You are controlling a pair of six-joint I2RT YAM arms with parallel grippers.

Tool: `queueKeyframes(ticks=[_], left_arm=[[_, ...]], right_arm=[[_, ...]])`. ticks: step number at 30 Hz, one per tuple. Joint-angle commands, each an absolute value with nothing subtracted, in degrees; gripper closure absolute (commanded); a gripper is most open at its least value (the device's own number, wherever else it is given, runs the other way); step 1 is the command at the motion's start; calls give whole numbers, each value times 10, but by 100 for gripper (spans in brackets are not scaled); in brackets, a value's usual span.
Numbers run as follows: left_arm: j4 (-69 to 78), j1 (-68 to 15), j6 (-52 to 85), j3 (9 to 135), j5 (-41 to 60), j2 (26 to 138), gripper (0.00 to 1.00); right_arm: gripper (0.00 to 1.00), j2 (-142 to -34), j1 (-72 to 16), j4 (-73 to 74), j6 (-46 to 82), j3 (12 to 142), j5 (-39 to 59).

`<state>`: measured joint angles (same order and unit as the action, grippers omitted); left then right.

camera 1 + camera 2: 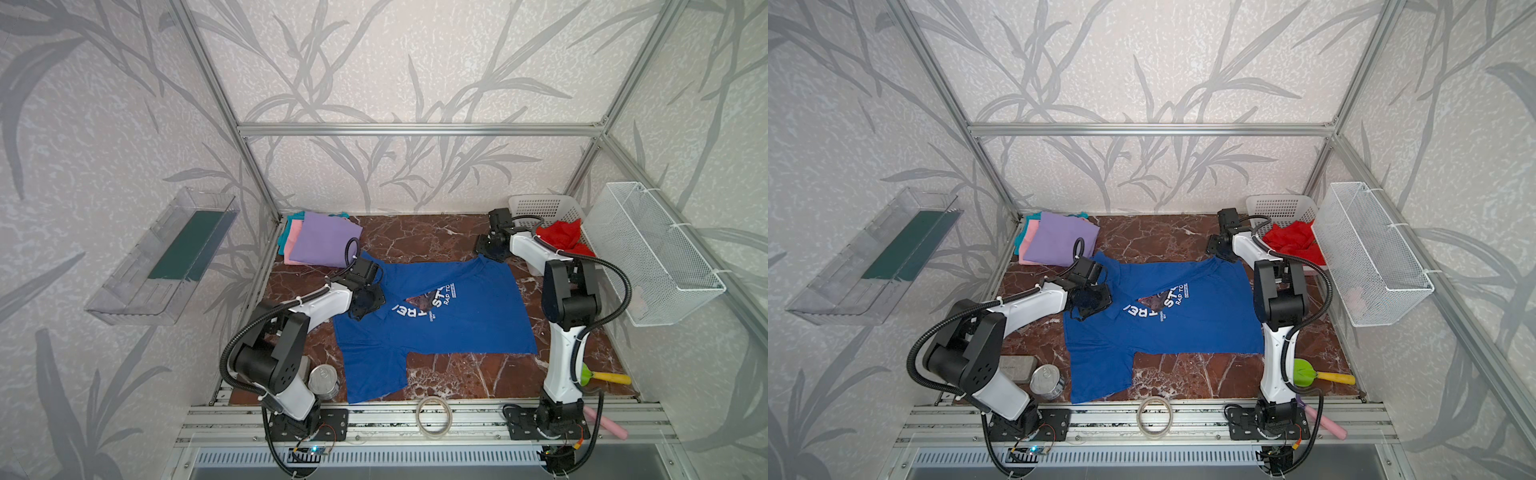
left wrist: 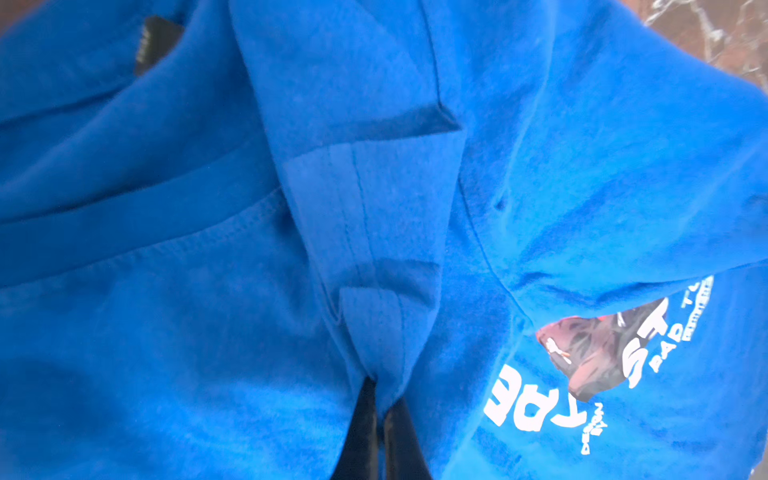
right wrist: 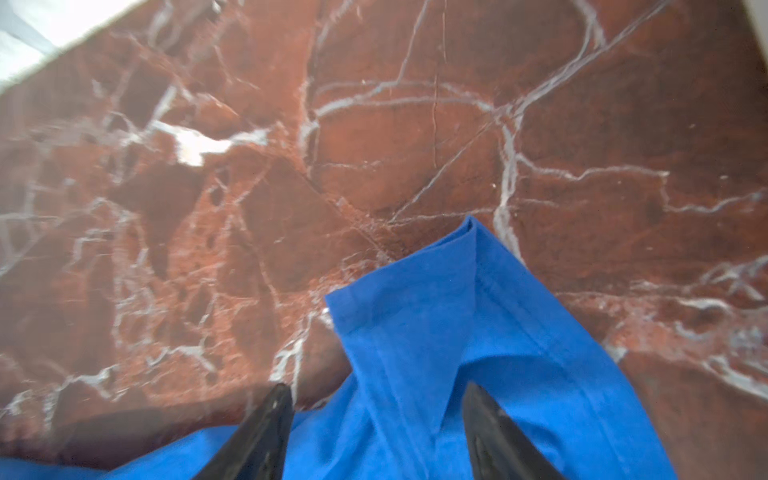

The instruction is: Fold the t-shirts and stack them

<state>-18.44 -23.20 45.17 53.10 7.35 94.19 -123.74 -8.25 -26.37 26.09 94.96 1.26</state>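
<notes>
My left gripper should release the bunched fold on the blue chest [image 1: 386, 315] [image 2: 424, 436] next to the nearer end of the white lettering.
A royal blue t-shirt [image 1: 436, 328] [image 1: 1167, 332] with white chest lettering lies spread on the marble table. My left gripper [image 1: 365, 305] [image 2: 384, 390] is shut on a bunched fold of the blue t-shirt [image 2: 374, 232] near its collar. At the shirt's far right corner, my right gripper [image 1: 492, 249] [image 3: 376, 386] stands open, its jaws on either side of the bottom hem of the blue t-shirt [image 3: 436, 316]. A red t-shirt [image 1: 561, 235] lies crumpled in the white plastic basket [image 1: 540, 208]. Folded lavender [image 1: 320, 241], pink [image 1: 293, 239] and teal [image 1: 284, 232] t-shirts are stacked at the back left.
A tin can [image 1: 324, 380] and a grey block [image 1: 1017, 368] sit by the left arm's base. A tape ring [image 1: 434, 415] lies on the front rail. A green and yellow tool [image 1: 598, 374] and a pink stick [image 1: 606, 422] lie front right. A wire basket [image 1: 652, 257] hangs on the right wall.
</notes>
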Motion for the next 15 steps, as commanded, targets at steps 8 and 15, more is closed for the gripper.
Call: queueKeyframes(ticks=[8, 15], left_arm=[[-188, -230, 451, 555, 77, 967, 100], [-181, -228, 449, 557, 79, 971, 100]], right_arm=[[84, -1246, -82, -269, 249, 977, -12], [89, -1150, -41, -209, 265, 914, -61]])
